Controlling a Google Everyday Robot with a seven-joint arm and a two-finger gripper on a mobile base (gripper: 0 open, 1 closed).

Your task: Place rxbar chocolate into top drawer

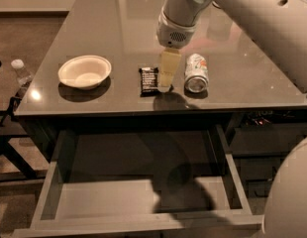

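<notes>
I should close next on the middle of the rxbar chocolate [151, 80], between white bowl and can.
The rxbar chocolate [149, 80] is a small black-wrapped bar lying flat on the grey table top near its front edge. My gripper [166, 81] hangs from the arm just to the right of the bar, low over the table, between the bar and a silver-white can [196, 73]. The bar lies free on the table. The top drawer [109, 200] is pulled open below the table's front edge, with a pale grey bottom and nothing in it; the arm's shadow falls across its right half.
A white bowl [84, 72] sits on the table's left part. A plastic bottle [21, 74] stands off the table's left side. Dark narrower drawers [265, 138] are at the right. My arm [252, 19] spans the upper right.
</notes>
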